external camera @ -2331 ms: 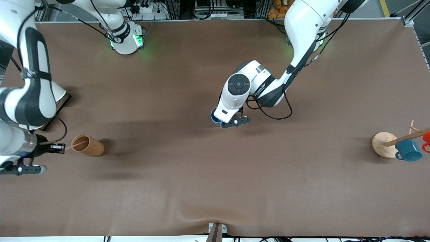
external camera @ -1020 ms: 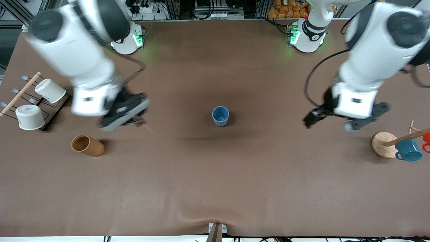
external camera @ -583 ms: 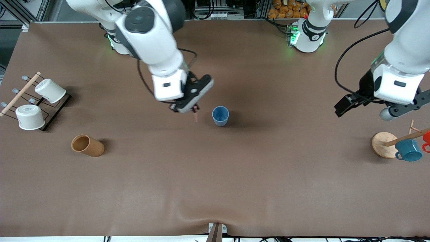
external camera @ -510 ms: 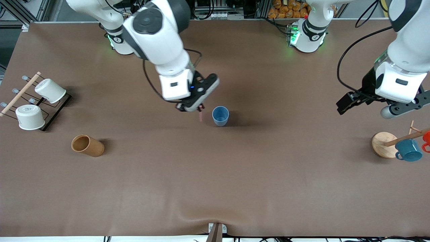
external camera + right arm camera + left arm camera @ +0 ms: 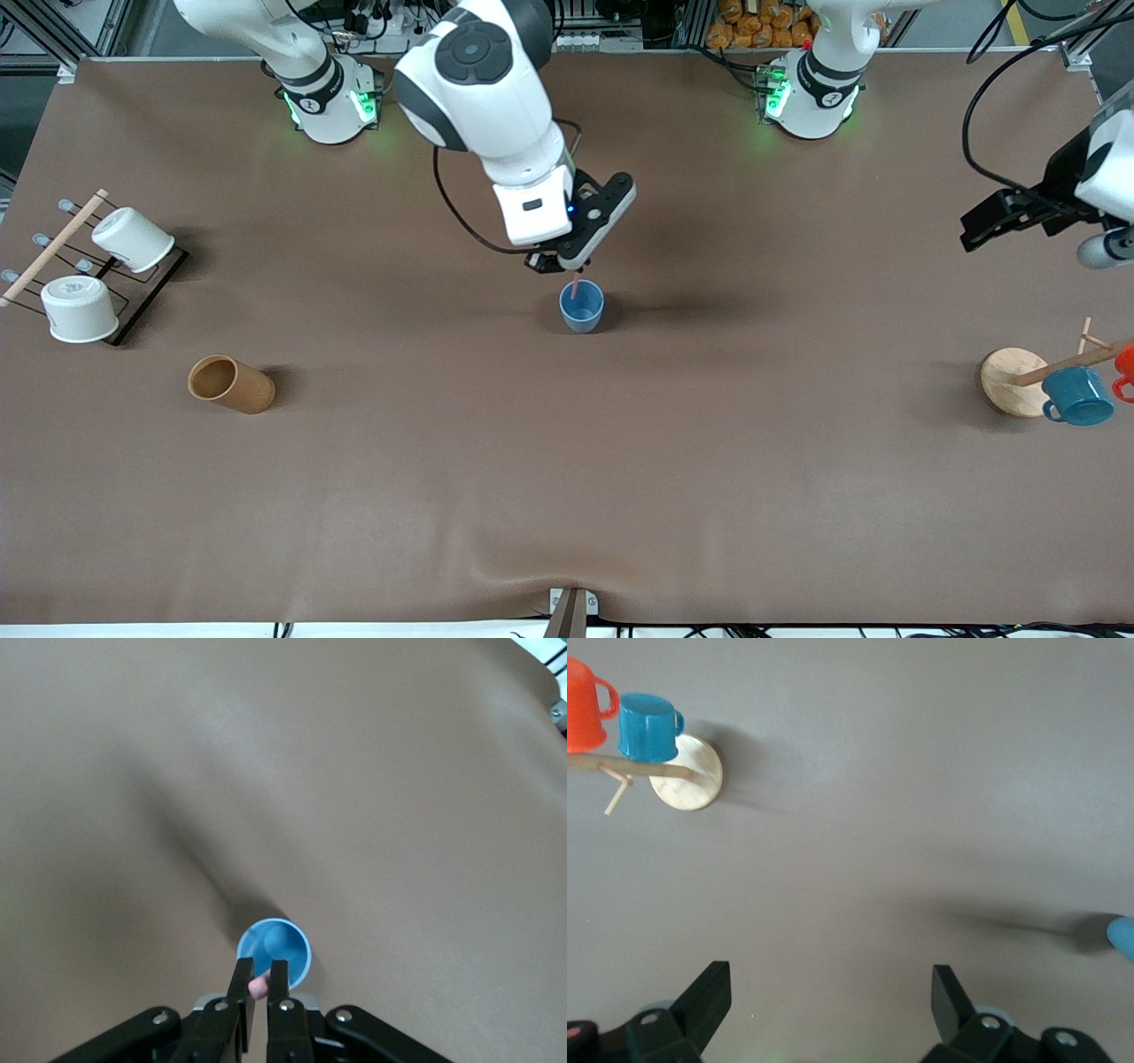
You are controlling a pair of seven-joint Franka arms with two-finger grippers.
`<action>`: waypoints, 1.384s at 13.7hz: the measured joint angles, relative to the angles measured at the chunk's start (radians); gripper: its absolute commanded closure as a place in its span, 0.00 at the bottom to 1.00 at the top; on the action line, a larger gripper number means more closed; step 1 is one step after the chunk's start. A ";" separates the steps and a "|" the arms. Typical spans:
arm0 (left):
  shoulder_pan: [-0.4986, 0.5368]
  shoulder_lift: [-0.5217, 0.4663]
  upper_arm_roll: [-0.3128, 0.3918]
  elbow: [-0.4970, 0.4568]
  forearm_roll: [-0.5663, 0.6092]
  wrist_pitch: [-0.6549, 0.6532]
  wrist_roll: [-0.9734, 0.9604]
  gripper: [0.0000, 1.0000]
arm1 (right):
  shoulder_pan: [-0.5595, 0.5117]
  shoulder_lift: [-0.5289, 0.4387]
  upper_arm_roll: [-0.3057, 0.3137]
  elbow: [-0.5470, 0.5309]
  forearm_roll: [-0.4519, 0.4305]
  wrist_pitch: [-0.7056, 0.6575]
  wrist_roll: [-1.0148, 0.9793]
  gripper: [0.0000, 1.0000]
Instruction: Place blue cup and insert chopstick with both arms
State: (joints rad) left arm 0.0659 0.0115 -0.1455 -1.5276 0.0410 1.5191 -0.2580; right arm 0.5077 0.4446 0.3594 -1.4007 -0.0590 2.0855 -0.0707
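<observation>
The pink chopstick, now hanging above the cup, is to go inside the blue cup. Next, my right gripper lets go of it there, leaning on its rim (image 5: 592,315) (image 5: 278,928) facing the teal mug.
The blue cup (image 5: 581,307) stands upright in the middle of the table; it also shows in the right wrist view (image 5: 276,952), and its edge shows in the left wrist view (image 5: 1122,936). My right gripper (image 5: 571,267) hangs right above the cup, shut on the pink chopstick (image 5: 575,286), which points down with its lower tip at the cup's mouth. In the right wrist view the chopstick (image 5: 260,987) sits pinched between the fingers (image 5: 240,983) over the cup's rim. My left gripper (image 5: 1019,217) is open and empty, up over the left arm's end of the table.
A brown wooden cup (image 5: 231,384) stands upright toward the right arm's end. A black rack (image 5: 151,292) with two white cups stands near it. A wooden stand (image 5: 1014,381) with a teal mug (image 5: 1076,396) and a red mug (image 5: 1125,365) is at the left arm's end.
My right gripper carried the chopstick from beside the cup to right above it. My left gripper moved up and away toward its own end of the table.
</observation>
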 measured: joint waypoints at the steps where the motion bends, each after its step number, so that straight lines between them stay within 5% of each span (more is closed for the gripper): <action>1: -0.009 -0.012 0.017 -0.018 -0.004 0.001 0.007 0.00 | 0.009 0.005 0.000 0.000 -0.001 0.007 0.004 1.00; 10: -0.050 -0.043 0.065 -0.059 -0.007 0.016 0.038 0.00 | 0.016 0.103 -0.005 -0.015 -0.083 0.076 0.006 1.00; 11: -0.050 -0.042 0.065 -0.059 -0.007 0.017 0.038 0.00 | 0.016 0.116 -0.005 -0.017 -0.100 0.076 0.006 0.91; 12: -0.050 -0.041 0.065 -0.060 -0.007 0.018 0.039 0.00 | 0.016 0.127 -0.005 -0.021 -0.107 0.081 0.006 0.37; 13: -0.050 -0.041 0.065 -0.060 -0.007 0.018 0.039 0.00 | 0.016 0.135 -0.005 -0.025 -0.111 0.089 0.006 0.00; 19: -0.052 -0.041 0.064 -0.059 -0.008 0.019 0.039 0.00 | 0.016 0.135 -0.005 -0.025 -0.117 0.090 0.046 0.00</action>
State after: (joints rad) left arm 0.0140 -0.0290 -0.0815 -1.5867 0.0325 1.5381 -0.2186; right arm 0.5241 0.5793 0.3544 -1.4261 -0.1765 2.1750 -0.0245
